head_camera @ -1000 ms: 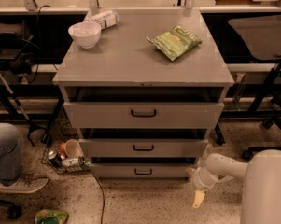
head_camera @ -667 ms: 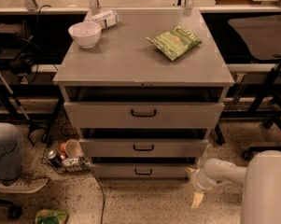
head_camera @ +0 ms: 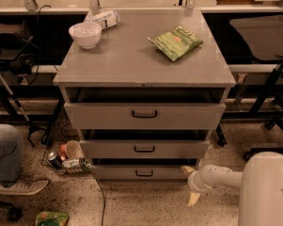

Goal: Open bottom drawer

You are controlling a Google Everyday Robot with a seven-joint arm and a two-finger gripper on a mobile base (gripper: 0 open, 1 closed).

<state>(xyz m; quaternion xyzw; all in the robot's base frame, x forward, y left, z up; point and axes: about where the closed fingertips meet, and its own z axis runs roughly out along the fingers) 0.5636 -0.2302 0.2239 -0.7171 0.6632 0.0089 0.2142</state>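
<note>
The next place for my gripper to close is the bottom drawer's front end (head_camera: 184, 170) nearest the white arm, away from the black handle.
The grey cabinet (head_camera: 131, 60) has three drawers, each standing slightly out. The bottom drawer (head_camera: 117, 172) has the narrowest front, with a small black loop handle (head_camera: 144, 173). My gripper (head_camera: 191, 184) is low at the drawer's right end, on the white arm (head_camera: 225, 179) coming in from the lower right. It is open and empty. One cream fingertip (head_camera: 187, 170) lies at the drawer front's right corner and the other (head_camera: 193, 199) points down at the floor. The gripper is well right of the handle.
On the cabinet top stand a white bowl (head_camera: 85, 34), a lying bottle (head_camera: 103, 19) and a green bag (head_camera: 176, 42). A wire basket with cans and a cup (head_camera: 66, 157) sits on the floor at the left, beside a person's leg and shoe (head_camera: 11, 173). A cable (head_camera: 102, 197) runs across the floor.
My gripper has moved a little left and up towards the bottom drawer's right corner, and its upper fingertip now shows. The drawers have not moved.
</note>
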